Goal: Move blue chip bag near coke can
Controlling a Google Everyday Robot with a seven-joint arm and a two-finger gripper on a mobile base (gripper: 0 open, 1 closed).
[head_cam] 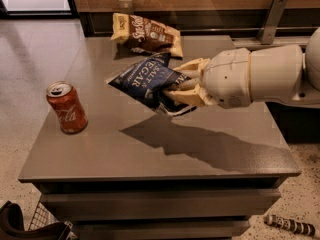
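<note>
The robot's gripper needs to release the blue chip bag on the grey table [121, 104] close beside the red coke can, toward the middle.
The blue chip bag [144, 80] is dark navy with white lettering and hangs in the air over the middle of the grey table [100, 149]. My gripper [179, 84] comes in from the right and is shut on the bag's right end, holding it above the tabletop. The red coke can [66, 107] stands upright near the table's left edge, to the left of and below the bag, with a gap between them.
A brown-and-cream chip bag [147, 35] lies at the table's back edge. A wooden wall with a metal bracket [270, 19] runs behind. A wire basket [42, 221] sits on the floor at front left, a striped object [291, 225] at front right.
</note>
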